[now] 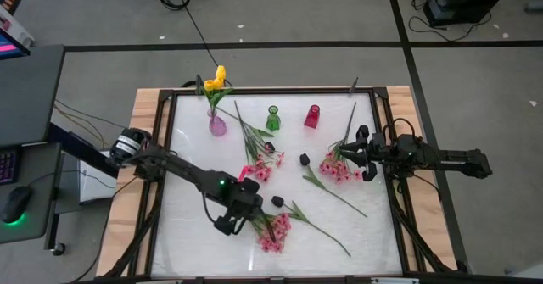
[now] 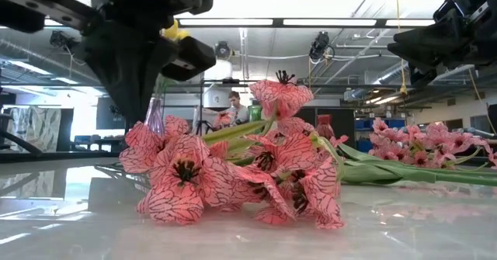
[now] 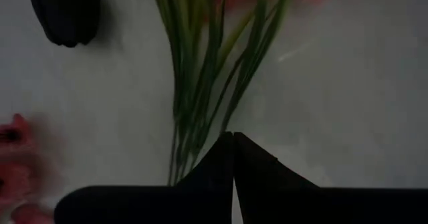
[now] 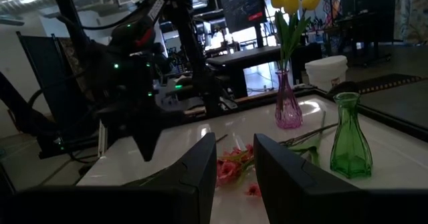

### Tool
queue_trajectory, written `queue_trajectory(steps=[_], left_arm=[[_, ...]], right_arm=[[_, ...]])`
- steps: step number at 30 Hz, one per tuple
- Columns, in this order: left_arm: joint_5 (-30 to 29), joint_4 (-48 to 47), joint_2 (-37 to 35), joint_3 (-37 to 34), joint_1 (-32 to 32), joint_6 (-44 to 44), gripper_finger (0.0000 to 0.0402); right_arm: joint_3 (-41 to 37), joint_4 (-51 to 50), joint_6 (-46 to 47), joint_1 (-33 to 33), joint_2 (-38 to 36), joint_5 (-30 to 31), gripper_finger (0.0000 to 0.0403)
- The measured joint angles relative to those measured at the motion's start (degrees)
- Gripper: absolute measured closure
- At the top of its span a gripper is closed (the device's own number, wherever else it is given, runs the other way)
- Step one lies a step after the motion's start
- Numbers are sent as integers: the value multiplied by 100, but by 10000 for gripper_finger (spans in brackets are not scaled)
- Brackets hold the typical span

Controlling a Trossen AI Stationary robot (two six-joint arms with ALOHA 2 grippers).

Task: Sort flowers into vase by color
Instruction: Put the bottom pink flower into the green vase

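Observation:
The fingers of my left gripper are shut beside the green stems of the pink spray, so next I open them and close around the whole stem bunch [image 3: 195, 117] before lifting.
My left gripper [image 1: 229, 225] [image 3: 233, 138] is shut and points down just above the green stems [image 3: 200, 83] of a pink blossom spray [image 1: 273, 231] [image 2: 233, 175] lying near the table's front. Nothing shows between its fingers. A dark tulip [image 3: 65, 13] [image 1: 277, 201] lies beside it. Two more pink sprays [image 1: 259, 167] [image 1: 336, 169] and two more dark tulips [image 1: 303, 158] lie flat mid-table. Yellow tulips [image 1: 218, 79] [image 4: 292, 0] stand in a purple vase [image 1: 217, 125]. My right gripper [image 1: 352, 153] [image 4: 234, 170] waits level at the right, open, holding nothing.
A green vase [image 1: 272, 119] [image 4: 350, 137] and a red vase [image 1: 312, 116] stand at the far side, right of the purple one. The white table top has a raised dark rim [image 1: 170, 148] inside a wooden frame. A person shows in the room beyond the table.

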Motion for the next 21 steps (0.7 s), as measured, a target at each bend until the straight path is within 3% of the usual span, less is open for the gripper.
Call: queue_trajectory(steps=[7,12,21], left_arm=[[-6,-67,0,0,152,725,389],[-23,-93,0,0,197,737,380],[-48,-99,0,0,297,1119,269]], right_arm=[[-1,1,0,0,0,1,292],[-1,0,0,1,1,0,292],[-1,2,0,1,1,2,292]])
